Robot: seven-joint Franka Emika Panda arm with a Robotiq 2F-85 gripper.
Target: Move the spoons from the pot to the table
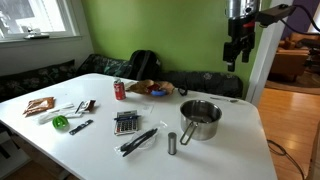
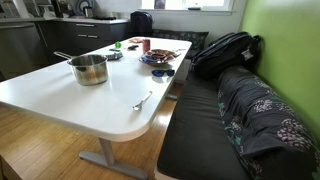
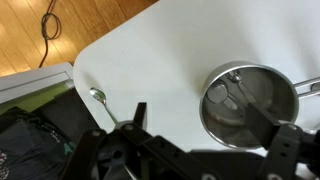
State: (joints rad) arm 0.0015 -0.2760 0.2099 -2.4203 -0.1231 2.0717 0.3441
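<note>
Next, I lower my gripper down into the steel pot and close it on the handle of the silvery spoon (image 1: 204,110) (image 3: 250,97) that is lying there.
The steel pot (image 1: 201,120) stands on the white table (image 1: 232,152). It shows in both exterior views (image 2: 90,69). In the wrist view the pot (image 3: 258,112) is seen from above with at least one silvery spoon (image 3: 221,94) lying inside. Another spoon (image 3: 99,98) lies on the table near its rounded corner, also seen in an exterior view (image 2: 142,101). My gripper (image 1: 233,52) hangs high above the table, beyond the pot. In the wrist view its fingers (image 3: 205,135) are wide apart and empty.
On the table are a dark grey cylinder (image 1: 172,145), long black utensils (image 1: 138,140), a calculator (image 1: 126,122), a red can (image 1: 119,90), a green object (image 1: 60,123) and a plate of food (image 1: 150,88). A bench with a black backpack (image 2: 225,50) runs along one table edge.
</note>
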